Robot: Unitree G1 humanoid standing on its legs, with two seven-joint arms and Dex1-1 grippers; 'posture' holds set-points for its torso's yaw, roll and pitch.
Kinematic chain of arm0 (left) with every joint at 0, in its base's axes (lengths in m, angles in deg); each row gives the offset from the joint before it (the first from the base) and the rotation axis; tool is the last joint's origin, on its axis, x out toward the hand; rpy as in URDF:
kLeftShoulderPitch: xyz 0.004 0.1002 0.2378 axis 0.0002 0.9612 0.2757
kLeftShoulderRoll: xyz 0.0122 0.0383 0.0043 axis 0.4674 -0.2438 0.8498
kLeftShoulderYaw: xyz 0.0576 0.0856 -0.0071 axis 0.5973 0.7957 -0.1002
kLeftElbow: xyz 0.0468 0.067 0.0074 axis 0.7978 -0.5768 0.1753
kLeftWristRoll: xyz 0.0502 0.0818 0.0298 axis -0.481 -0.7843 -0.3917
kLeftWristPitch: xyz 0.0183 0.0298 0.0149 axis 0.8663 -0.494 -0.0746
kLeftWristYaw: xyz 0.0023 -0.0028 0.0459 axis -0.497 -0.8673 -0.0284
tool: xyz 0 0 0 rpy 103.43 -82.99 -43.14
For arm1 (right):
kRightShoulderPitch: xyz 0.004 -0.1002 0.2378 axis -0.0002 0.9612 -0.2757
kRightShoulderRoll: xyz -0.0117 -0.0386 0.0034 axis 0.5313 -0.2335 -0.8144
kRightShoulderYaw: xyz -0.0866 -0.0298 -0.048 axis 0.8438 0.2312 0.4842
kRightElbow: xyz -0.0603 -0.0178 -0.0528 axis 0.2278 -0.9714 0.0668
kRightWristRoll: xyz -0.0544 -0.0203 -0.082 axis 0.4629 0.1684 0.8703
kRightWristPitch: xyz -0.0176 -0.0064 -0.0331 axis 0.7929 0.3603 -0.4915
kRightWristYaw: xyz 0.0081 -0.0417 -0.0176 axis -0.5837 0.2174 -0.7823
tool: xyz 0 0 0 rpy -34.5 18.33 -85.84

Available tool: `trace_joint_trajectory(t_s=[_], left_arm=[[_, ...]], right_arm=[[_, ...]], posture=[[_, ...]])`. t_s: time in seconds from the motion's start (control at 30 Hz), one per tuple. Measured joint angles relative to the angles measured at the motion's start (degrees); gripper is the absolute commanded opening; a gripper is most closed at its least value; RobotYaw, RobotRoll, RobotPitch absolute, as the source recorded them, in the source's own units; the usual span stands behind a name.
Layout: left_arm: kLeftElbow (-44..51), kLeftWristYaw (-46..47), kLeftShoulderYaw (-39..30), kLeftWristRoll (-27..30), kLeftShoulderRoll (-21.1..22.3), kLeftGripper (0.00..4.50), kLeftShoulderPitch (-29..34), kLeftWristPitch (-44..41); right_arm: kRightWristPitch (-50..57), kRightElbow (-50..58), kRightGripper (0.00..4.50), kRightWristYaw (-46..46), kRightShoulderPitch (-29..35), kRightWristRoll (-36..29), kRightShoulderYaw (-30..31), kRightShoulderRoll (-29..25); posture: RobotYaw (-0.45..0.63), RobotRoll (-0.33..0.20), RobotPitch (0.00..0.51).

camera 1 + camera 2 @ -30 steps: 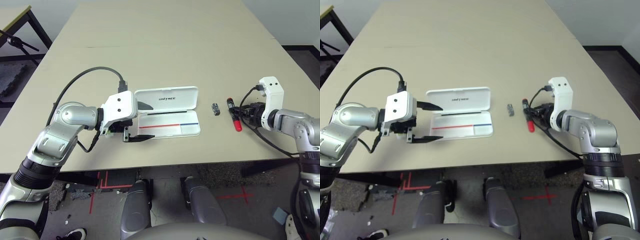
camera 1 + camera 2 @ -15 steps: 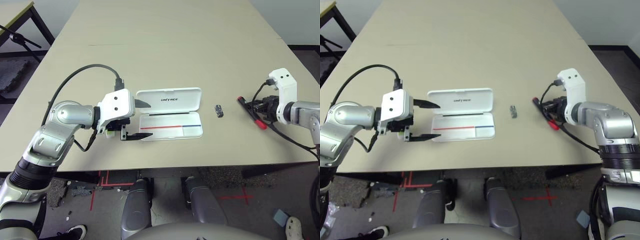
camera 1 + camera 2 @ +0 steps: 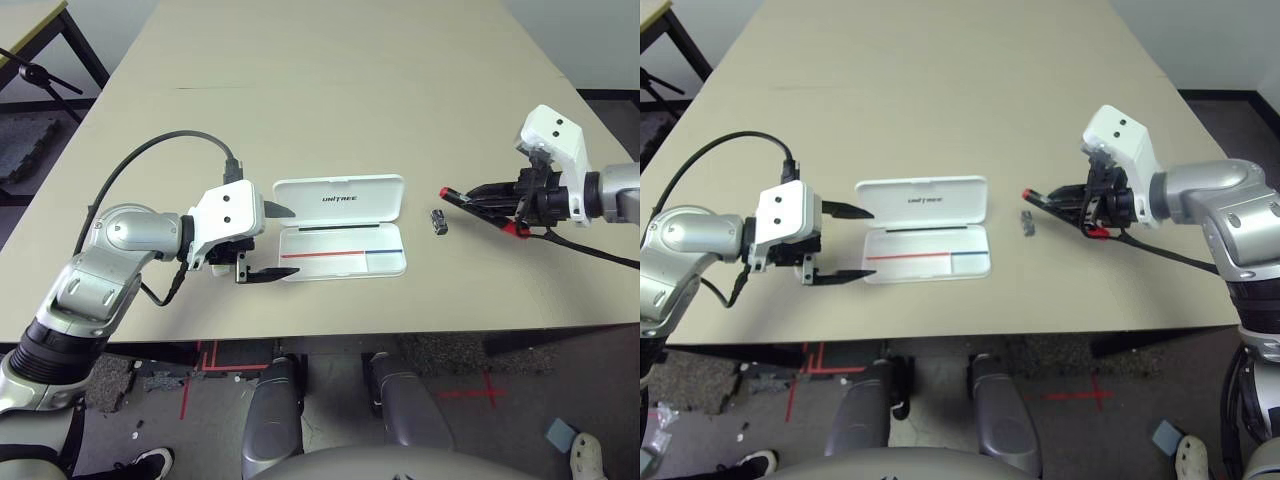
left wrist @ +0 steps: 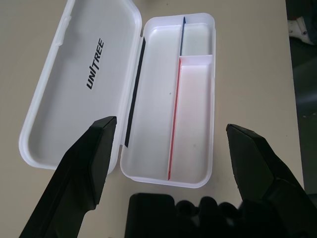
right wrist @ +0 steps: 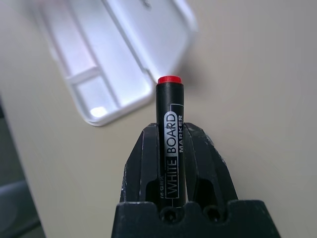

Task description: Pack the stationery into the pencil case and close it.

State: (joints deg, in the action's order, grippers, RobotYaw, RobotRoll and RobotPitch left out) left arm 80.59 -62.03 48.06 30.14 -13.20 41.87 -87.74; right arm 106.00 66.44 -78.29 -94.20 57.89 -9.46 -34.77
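Observation:
My right gripper is holding the marker above the table and will release it in the pencil case's tray [image 3: 352, 237] [image 5: 109, 48], between the red stripe and the lid.
The white pencil case [image 3: 340, 250] lies open in the middle of the table, its "UNITREE" lid [image 3: 338, 197] folded back flat and its tray [image 4: 195, 124] bare, with a red and blue stripe. My left gripper [image 3: 285, 242] stands open at the case's left end, one finger [image 4: 86, 168] on either side of that end. To the right, my right gripper [image 3: 480, 197] is shut on the marker [image 3: 455, 194], a black barrel with a red end [image 5: 170, 79], held above the table and pointing at the case. The tiny dark metal piece [image 3: 438, 221] lies between case and marker. The lime-green stick is out of view.
A black cable [image 3: 590, 250] trails from my right wrist across the table's right side. The table's front edge [image 3: 330, 335] runs close below the case. A black stand [image 3: 45, 80] is off the table at far left.
My right gripper has picked the marker up off the table, turned it and swung it left toward the case. The left gripper has stayed open at the case's left end.

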Motion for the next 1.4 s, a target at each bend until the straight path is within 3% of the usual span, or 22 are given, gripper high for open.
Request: trace_joint_trajectory(t_s=[0.3,0.7,1.13,1.17,1.27,1.4], left_arm=[[2.0,2.2,-0.5,0.0,-0.1,4.5,1.3,-1.4],[3.2,3.7,-1.1,0.0,-0.1,4.5,3.3,-1.9],[3.8,4.4,-1.2,-0.1,-0.1,4.5,3.9,-1.9],[3.8,4.5,-1.2,-0.2,-0.1,4.5,3.9,-1.7],[3.7,5.2,-1.2,-1.1,-0.1,4.5,4.1,-1.1],[3.5,6.2,-1.1,-1.9,-0.1,4.5,5.0,-1.1]], right_arm=[[-3.7,0.9,0.43,0.8,-3.9,3.0,8.8,11.8],[-10.4,-3.0,0.43,4.9,-6.5,12.4,17.1,21.8],[-22.1,-10.6,0.43,8.7,-6.4,21.9,20.3,27.4],[-23.1,-11.0,0.99,9.0,-6.3,22.6,20.5,27.6],[-24.9,-12.2,1.82,9.7,-5.6,22.9,20.5,28.7],[-26.4,-12.6,3.31,9.4,-5.3,22.3,19.6,29.2]], posture=[[-0.04,0.0,0.188],[-0.02,0.0,0.19],[-0.02,0.0,0.19],[-0.02,0.0,0.19],[-0.01,0.0,0.191],[-0.01,0.0,0.192]])
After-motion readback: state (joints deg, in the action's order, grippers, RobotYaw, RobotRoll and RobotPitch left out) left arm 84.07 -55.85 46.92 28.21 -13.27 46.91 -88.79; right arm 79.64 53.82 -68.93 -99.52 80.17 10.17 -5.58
